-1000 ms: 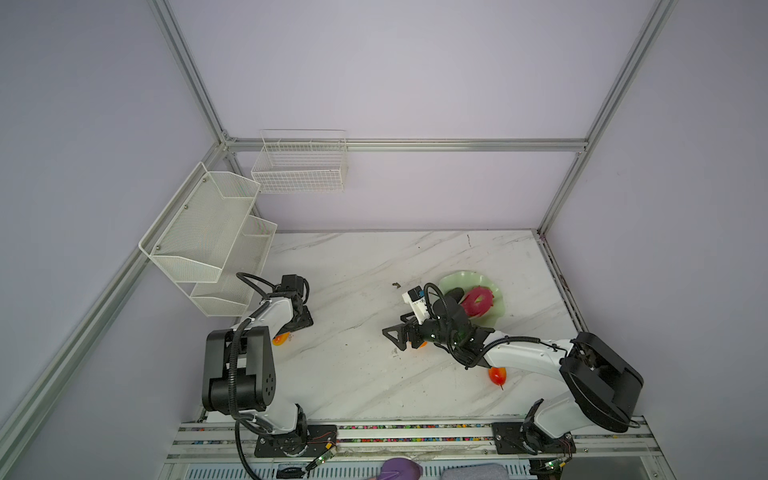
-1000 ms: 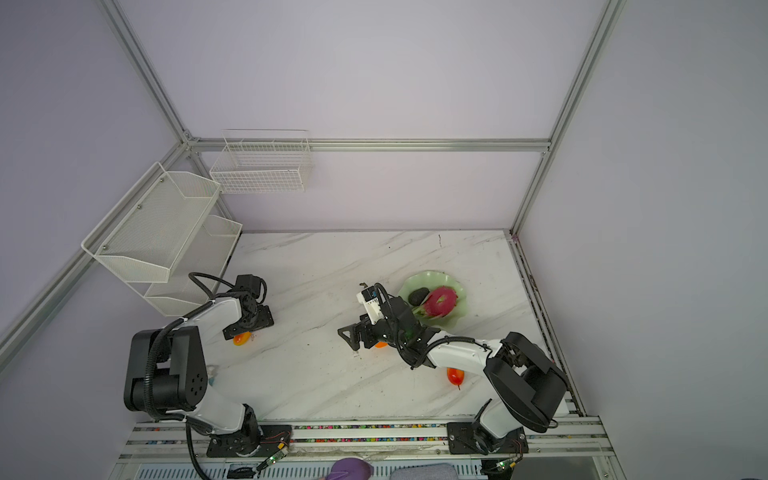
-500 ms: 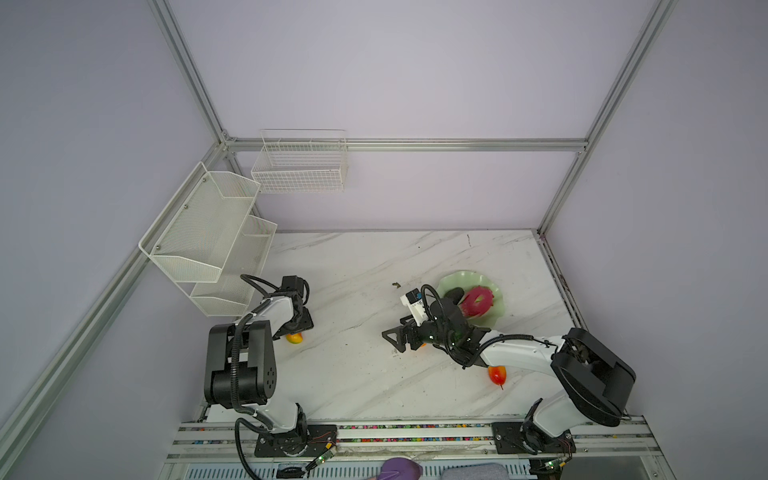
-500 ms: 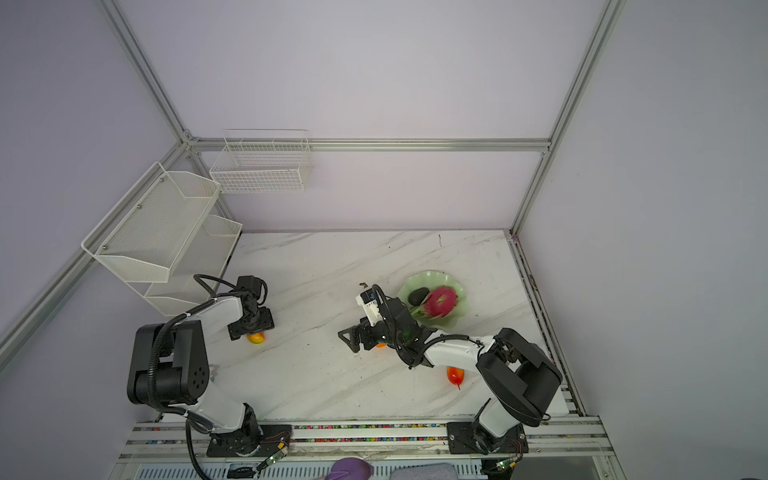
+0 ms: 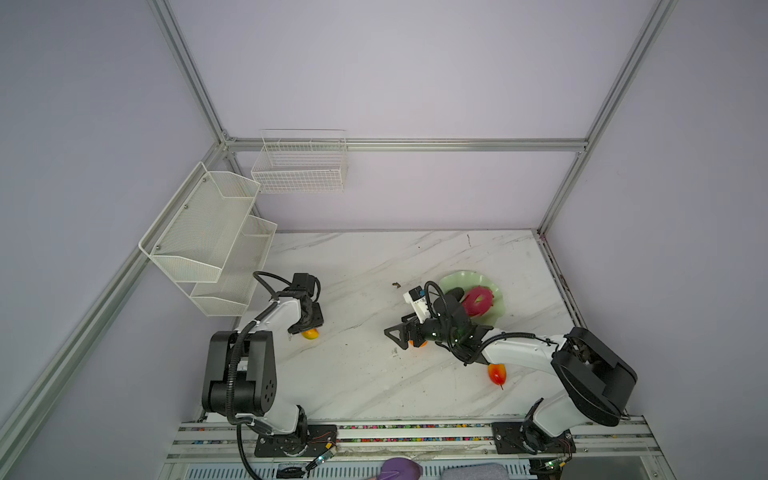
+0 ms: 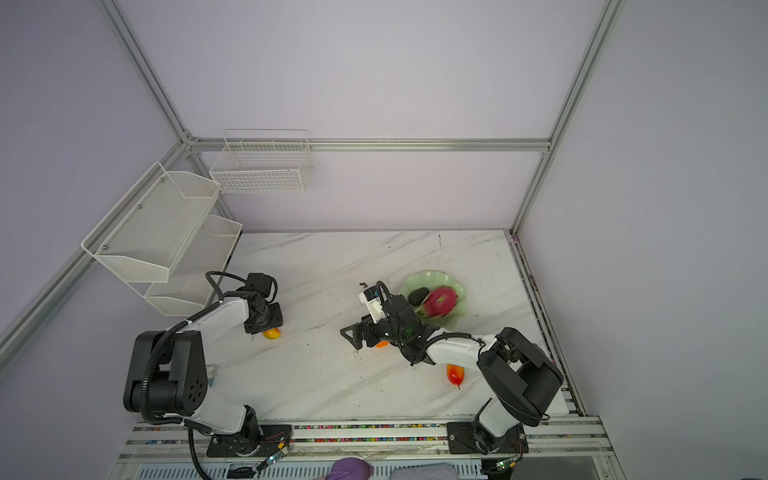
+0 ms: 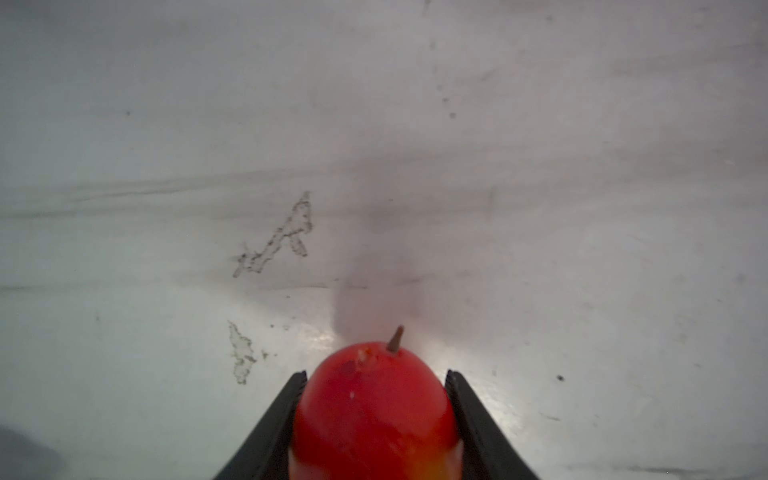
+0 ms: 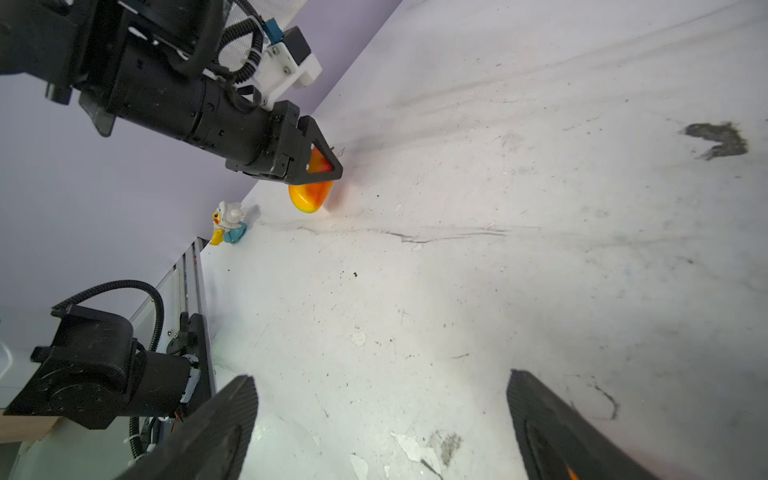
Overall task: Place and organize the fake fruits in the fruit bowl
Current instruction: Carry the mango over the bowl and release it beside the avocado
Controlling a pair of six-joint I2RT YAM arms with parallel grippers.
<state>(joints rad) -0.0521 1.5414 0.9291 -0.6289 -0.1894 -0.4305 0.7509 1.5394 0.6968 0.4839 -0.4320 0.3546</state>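
Observation:
My left gripper needs to let go of the red-yellow mango in the fruit bowl (image 5: 473, 280), between the dragon fruit and the bowl's back rim.
My left gripper (image 7: 376, 376) is shut on a red-yellow mango (image 7: 374, 415), low over the left side of the table; both top views show that mango (image 5: 309, 333) (image 6: 272, 333) under the wrist. The right gripper (image 8: 380, 376) is open with bare table between its fingers, and the orange tangerine (image 5: 417, 343) lies beside and partly under it. A second mango (image 5: 497, 373) lies under the right forearm. The mint-green fruit bowl (image 5: 457, 277) holds the magenta dragon fruit (image 5: 478, 301) and the dark avocado (image 6: 417, 296).
White wire baskets (image 5: 208, 241) (image 5: 299, 166) hang on the left and back walls. A small white and teal toy figurine (image 8: 227, 224) stands at the table's left edge, close to the left arm. The arm bases sit on the front rail (image 5: 395, 428).
The left jaws have closed on the mango, and gripper and mango have shifted a little to the right. The right arm has barely moved.

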